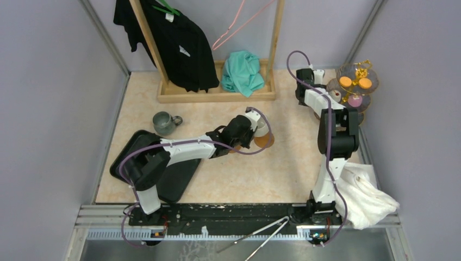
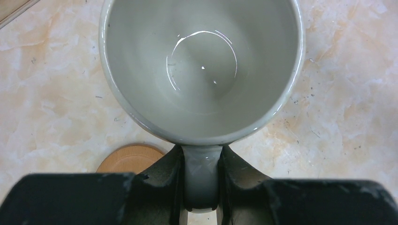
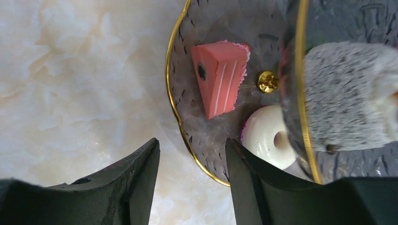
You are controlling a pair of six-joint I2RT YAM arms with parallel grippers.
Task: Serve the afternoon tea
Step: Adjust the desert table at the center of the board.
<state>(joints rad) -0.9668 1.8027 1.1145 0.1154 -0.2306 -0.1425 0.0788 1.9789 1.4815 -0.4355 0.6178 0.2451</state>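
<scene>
Next, I set the light grey mug on the round wooden coaster nearer the glass stand [image 1: 265, 138] with my left gripper.
My left gripper [image 2: 202, 187] is shut on the handle of a light grey mug [image 2: 202, 70], which is empty and upright. In the top view this mug [image 1: 260, 125] is at the table's middle, just beyond a round wooden coaster [image 1: 265, 141]. The coaster also shows beside the mug in the left wrist view [image 2: 129, 159]. The gold-framed glass stand [image 1: 356, 89] stands at the far right with orange discs on its top tier. My right gripper [image 3: 192, 143] is open, its fingers either side of the bottom tier's gold rim [image 3: 176, 108]. That tier holds a red wedge [image 3: 220, 77] and a white doughnut [image 3: 267, 136].
A second grey-green mug [image 1: 163, 122] stands by a black tray [image 1: 136, 149] at the left. A wooden clothes rack [image 1: 217, 95] with a black shirt and teal cloth is at the back. A white towel [image 1: 364, 196] lies near right, and metal tongs [image 1: 261, 234] lie at the front edge.
</scene>
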